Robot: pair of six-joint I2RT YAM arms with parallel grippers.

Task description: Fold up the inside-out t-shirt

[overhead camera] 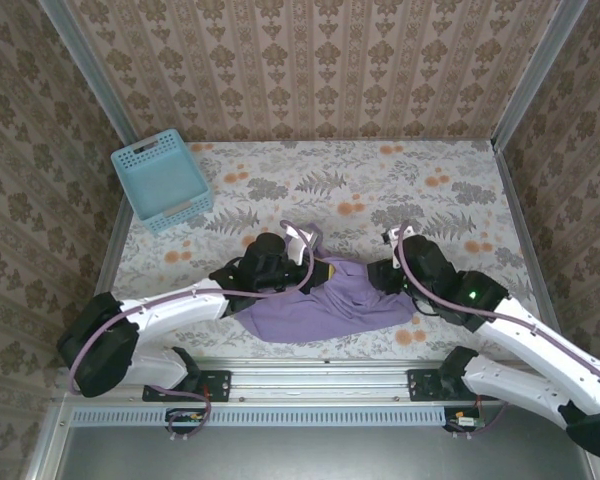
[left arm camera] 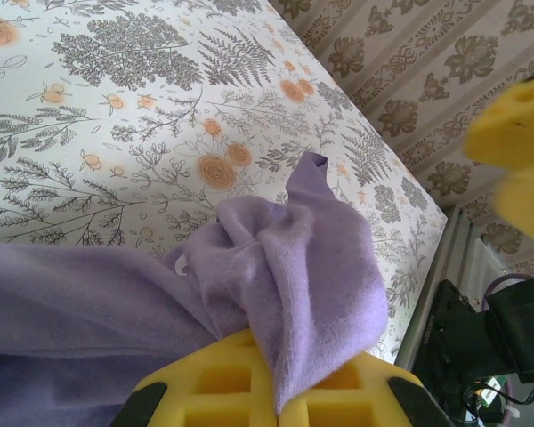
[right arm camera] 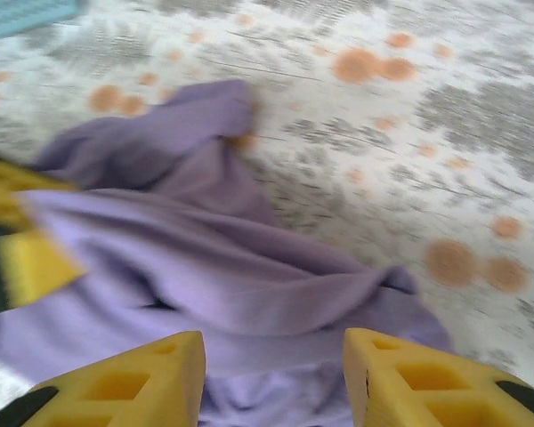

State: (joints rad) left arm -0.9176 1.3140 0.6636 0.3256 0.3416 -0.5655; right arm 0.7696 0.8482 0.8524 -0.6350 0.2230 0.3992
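Note:
The t-shirt has a bunched fold in my left gripper, so next my right gripper takes the t-shirt's loose flap (left arm camera: pixel 310 182) while my left gripper opens and regrasps the t-shirt's edge.
The inside-out t-shirt (overhead camera: pixel 325 305) is a crumpled lavender heap near the table's front edge, between the two arms. My left gripper (left arm camera: pixel 276 391) is shut on a fold of the t-shirt (left arm camera: pixel 311 267), the cloth rising from between its yellow pads. In the top view that left gripper (overhead camera: pixel 315 270) sits at the heap's upper left. My right gripper (right arm camera: pixel 274 374) stands open just over the t-shirt (right arm camera: pixel 249 267), with cloth lying below the gap and nothing pinched. Seen from above, the right gripper (overhead camera: pixel 385 275) is at the heap's upper right edge.
A light-blue lattice basket (overhead camera: pixel 160 182) stands at the table's far left. The flower-patterned tablecloth (overhead camera: pixel 400 190) stretches behind the shirt. Patterned walls close in the back and both sides, and a metal rail (overhead camera: pixel 310 370) runs along the front edge.

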